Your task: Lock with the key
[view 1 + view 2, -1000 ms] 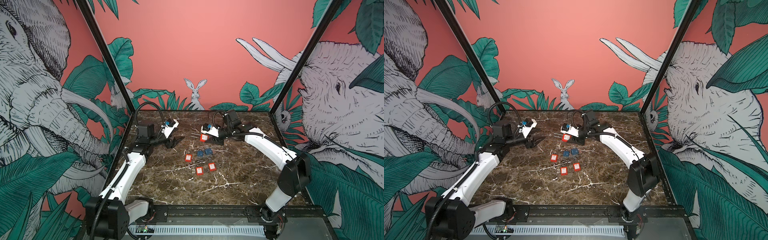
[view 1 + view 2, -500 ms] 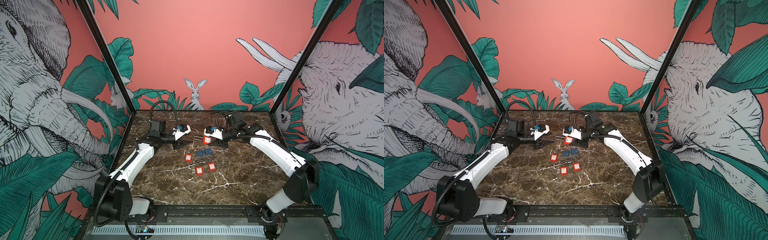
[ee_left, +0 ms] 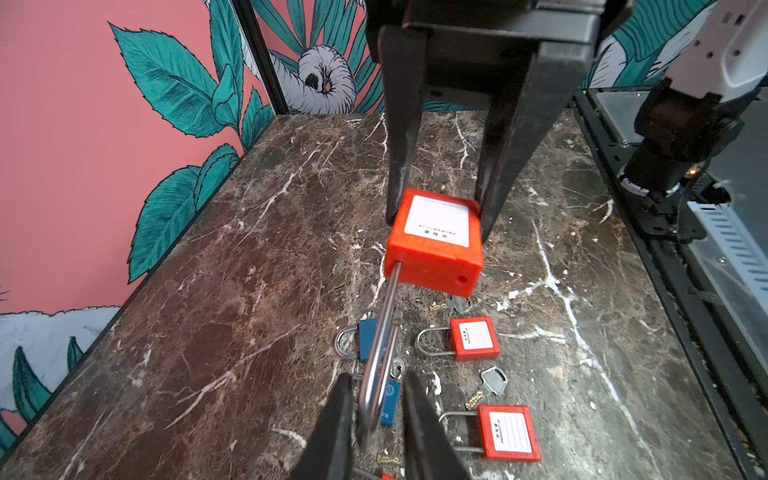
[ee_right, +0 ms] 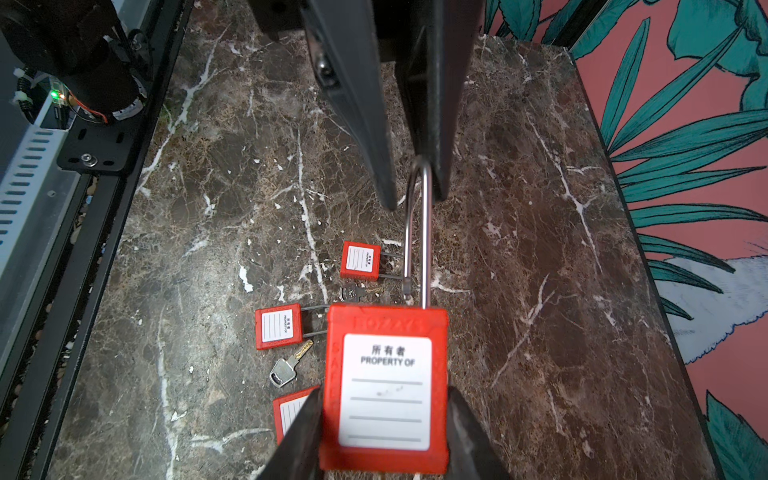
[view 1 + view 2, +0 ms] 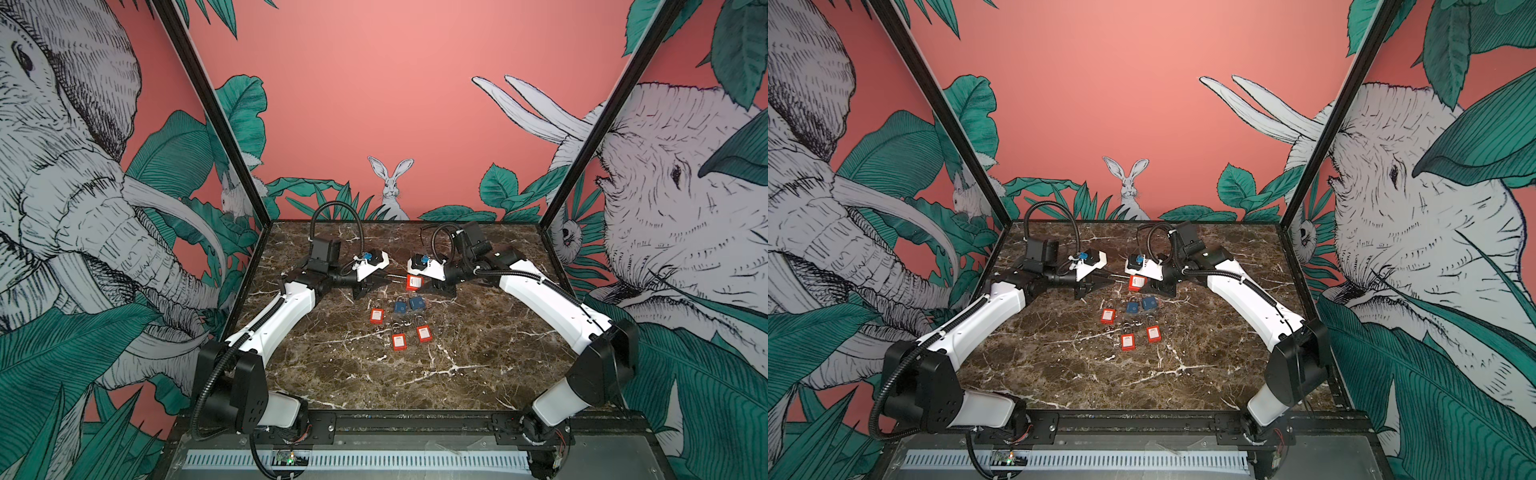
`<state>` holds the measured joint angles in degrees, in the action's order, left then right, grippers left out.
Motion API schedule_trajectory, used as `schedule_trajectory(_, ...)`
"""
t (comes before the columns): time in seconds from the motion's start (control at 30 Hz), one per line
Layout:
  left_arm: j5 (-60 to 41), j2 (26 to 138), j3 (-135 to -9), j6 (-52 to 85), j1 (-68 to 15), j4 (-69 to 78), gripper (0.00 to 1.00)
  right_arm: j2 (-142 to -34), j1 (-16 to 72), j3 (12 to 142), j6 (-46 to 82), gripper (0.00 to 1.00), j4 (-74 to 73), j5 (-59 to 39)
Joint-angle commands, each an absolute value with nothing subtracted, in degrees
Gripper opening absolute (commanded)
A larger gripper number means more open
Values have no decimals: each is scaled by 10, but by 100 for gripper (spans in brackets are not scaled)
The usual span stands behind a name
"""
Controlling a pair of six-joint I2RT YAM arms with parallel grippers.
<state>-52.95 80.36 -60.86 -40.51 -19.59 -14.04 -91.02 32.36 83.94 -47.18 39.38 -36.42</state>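
Note:
The free leg of the shackle sits crooked from its hole in the red padlock, so next my right gripper opens and grabs the padlock's body by its label sides (image 4: 385, 392).
A red padlock (image 5: 414, 282) (image 5: 1135, 282) hangs above the marble table, its label facing the right wrist camera. My right gripper (image 4: 384, 395) (image 5: 419, 286) is shut on the padlock's body (image 3: 434, 249). Its shackle (image 4: 417, 232) is sprung open, with one leg out of the body. My left gripper (image 3: 377, 376) (image 4: 414, 198) straddles the shackle's bend (image 3: 374, 374). The jaws stand narrow, one finger against the bend and a slim gap at the other. A silver key (image 3: 488, 384) (image 4: 286, 368) lies loose on the table below; no key shows in the held padlock.
Under the grippers lie three red padlocks (image 5: 376, 316) (image 5: 399, 341) (image 5: 423, 333) and two blue padlocks (image 5: 400, 306) (image 5: 417, 303), with other loose keys (image 3: 453, 305) among them. Black frame rails (image 5: 415, 419) run along the table's front edge.
My left arm has swung right to the held padlock and its jaws have narrowed round the shackle. The right gripper has kept the padlock almost still.

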Motion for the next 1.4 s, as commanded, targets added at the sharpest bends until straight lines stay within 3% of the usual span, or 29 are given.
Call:
schedule_trajectory(0.0,-550,804,-625,-414,-201,-159,17,-900,329,850,-489,14,394,-369)
schedule_trajectory(0.17,-558,809,-628,-414,-201,-175,1,-901,329,850,-490,15,388,-364)
schedule_trajectory(0.23,-570,812,-631,-402,-201,-176,0,-900,329,849,-494,20,385,-361)
schedule_trajectory(0.47,-582,795,-595,-325,-207,-115,0,-888,330,821,-511,63,353,-339)
schedule_trajectory(0.7,-576,777,-557,-268,-207,-38,0,-892,312,863,-513,78,451,-337)
schedule_trajectory(0.87,-594,773,-535,-230,-208,27,0,-907,289,937,-501,76,573,-349)
schedule_trajectory(1.0,-608,771,-534,-235,-213,32,0,-897,277,921,-498,71,578,-330)
schedule_trajectory(1.37,-606,759,-521,-249,-244,43,0,-940,275,942,-499,59,589,-389)
